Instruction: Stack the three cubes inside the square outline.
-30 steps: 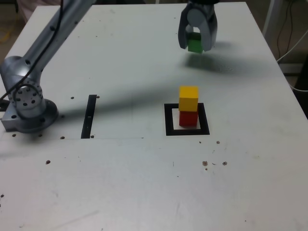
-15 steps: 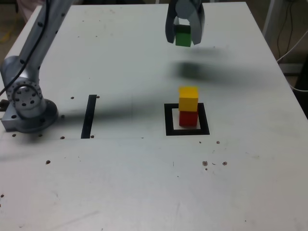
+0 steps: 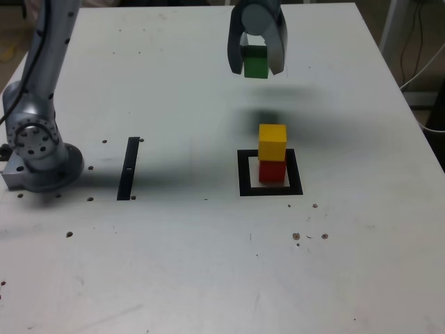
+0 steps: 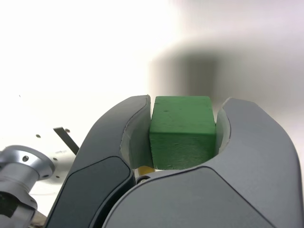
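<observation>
Next, my gripper sets the green cube down on top of the yellow cube [image 3: 275,130]. The green cube is now held above the table's far part.
My gripper [image 3: 256,67] is shut on the green cube [image 3: 256,64], holding it in the air above the far part of the table. In the wrist view the green cube [image 4: 181,131] sits clamped between the two grey fingers [image 4: 116,137]. The yellow cube [image 3: 272,142] rests on top of the red cube [image 3: 272,171], and this pair stands inside the square outline [image 3: 245,174]. The held cube hangs behind and slightly to the exterior view's left of the stack, well above it.
A thin black strip [image 3: 128,168] lies on the white table [image 3: 208,264] to the exterior view's left of the square. The arm's base [image 3: 38,149] stands at the left edge. Cables hang off the table's right side.
The gripper has risen and shifted toward the exterior view's left with the green cube still in it. The yellow-on-red stack has not moved.
</observation>
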You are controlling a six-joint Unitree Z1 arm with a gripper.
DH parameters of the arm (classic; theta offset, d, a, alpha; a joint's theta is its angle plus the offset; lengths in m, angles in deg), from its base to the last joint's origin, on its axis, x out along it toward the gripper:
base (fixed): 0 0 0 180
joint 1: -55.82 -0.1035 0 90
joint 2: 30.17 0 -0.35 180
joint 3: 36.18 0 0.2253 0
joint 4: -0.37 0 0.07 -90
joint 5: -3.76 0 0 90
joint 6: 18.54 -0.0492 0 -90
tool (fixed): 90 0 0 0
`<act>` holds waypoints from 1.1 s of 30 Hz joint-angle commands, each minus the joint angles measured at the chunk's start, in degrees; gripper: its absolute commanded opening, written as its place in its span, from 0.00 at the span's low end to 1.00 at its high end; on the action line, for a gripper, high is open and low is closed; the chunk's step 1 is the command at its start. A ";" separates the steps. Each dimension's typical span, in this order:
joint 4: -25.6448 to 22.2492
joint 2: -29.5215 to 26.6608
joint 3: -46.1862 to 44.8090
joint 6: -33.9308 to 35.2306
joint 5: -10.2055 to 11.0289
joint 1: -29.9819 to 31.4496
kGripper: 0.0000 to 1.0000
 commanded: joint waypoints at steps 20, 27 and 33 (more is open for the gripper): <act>0.53 -4.31 -3.69 11.20 -1.82 10.51 0.39; 0.56 -4.98 -4.38 14.20 -3.00 13.10 0.39; 0.56 -5.23 -4.92 16.99 -3.60 15.55 0.39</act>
